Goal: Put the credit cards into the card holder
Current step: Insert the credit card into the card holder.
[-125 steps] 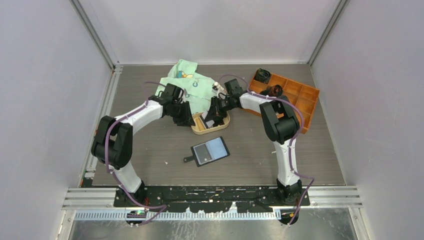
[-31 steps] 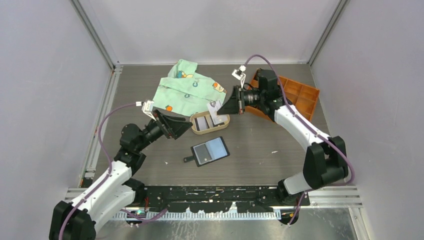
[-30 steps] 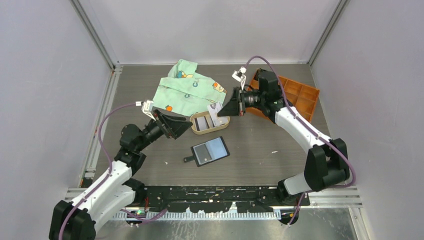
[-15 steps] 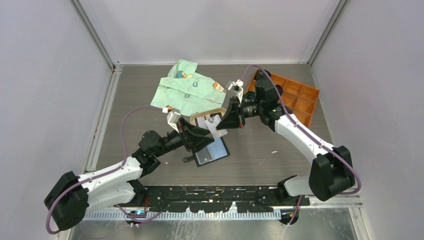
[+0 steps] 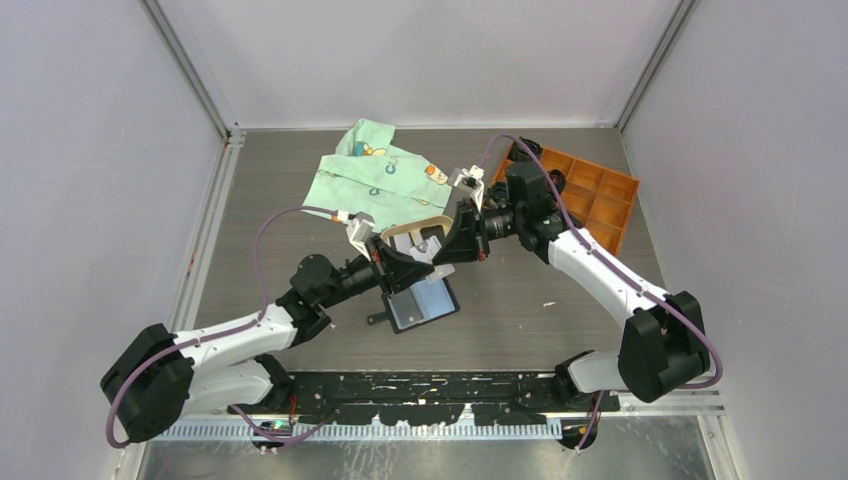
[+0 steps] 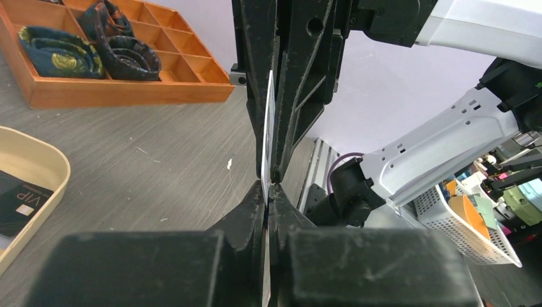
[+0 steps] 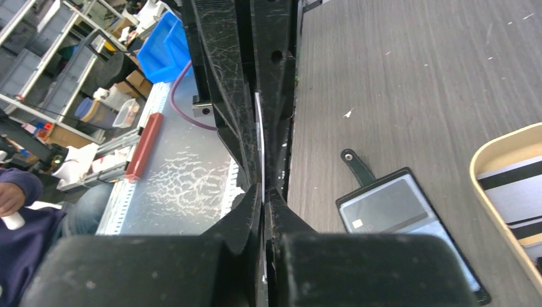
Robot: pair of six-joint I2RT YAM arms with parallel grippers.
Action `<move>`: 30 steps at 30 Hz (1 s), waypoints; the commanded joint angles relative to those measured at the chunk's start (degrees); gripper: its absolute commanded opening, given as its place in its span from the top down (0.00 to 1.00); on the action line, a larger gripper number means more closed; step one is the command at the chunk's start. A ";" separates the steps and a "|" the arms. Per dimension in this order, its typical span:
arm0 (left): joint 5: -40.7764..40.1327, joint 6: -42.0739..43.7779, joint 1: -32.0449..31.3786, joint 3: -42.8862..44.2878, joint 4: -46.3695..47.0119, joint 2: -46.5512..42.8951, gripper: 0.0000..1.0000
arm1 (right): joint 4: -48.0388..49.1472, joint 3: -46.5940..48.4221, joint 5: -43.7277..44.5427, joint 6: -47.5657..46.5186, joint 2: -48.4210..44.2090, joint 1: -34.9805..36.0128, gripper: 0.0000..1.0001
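My left gripper needs to hold the credit card, which my right gripper pinches at its middle, while my right gripper takes it nearer its far end [image 5: 424, 248].
A whitish credit card [image 5: 429, 246] hangs in the air over the near edge of the tan tray, pinched from both sides. My right gripper [image 5: 437, 250] is shut on its right end and my left gripper [image 5: 417, 259] is shut on its left end. Each wrist view shows the card edge-on [image 6: 267, 128] [image 7: 259, 137] between my own fingertips and the opposing arm's fingers. The card holder [image 5: 422, 303] lies open on the table just below, with a card behind its clear pocket [image 7: 390, 214]. Other credit cards lie in the tray: a black one [image 6: 18, 206] and a striped one [image 7: 511, 182].
The tan oval tray [image 5: 393, 262] sits behind the card holder. A green printed cloth [image 5: 375, 178] lies behind the tray. An orange compartment box [image 5: 592, 195] with dark rolled items [image 6: 96, 48] stands at the back right.
My left arm swung in from the tray's left, reached the card and shut on it. My right gripper shut on the card in the tray and carried it slightly forward and well up.
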 commanded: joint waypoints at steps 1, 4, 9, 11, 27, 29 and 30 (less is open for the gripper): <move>0.31 2.22 -0.28 2.93 2.34 -0.17 1.00 | 0.58 0.79 -1.01 -1.78 -2.23 0.32 0.90; 0.14 4.19 -0.32 2.95 -1.92 -1.87 1.00 | -1.52 1.02 -0.56 -3.80 -2.35 0.32 0.74; 1.79 11.63 -0.28 3.03 -15.03 -7.53 1.00 | -19.51 3.76 -0.29 -26.25 -3.42 -0.46 0.39; 4.70 14.84 -0.28 3.71 -20.77 -9.17 1.00 | -25.30 3.70 -0.17 -34.23 -3.95 -0.85 0.32; 16.56 23.90 -0.32 10.73 -33.18 -4.04 1.00 | -22.18 -0.61 1.34 -36.33 -2.43 1.32 0.41; 16.47 24.37 -0.29 11.30 -33.94 -3.31 1.00 | -21.94 -0.61 1.63 -36.10 -2.11 1.80 0.45; 16.42 24.73 -0.28 11.61 -34.49 -2.97 1.00 | -21.94 -0.61 1.83 -35.93 -2.04 2.07 0.47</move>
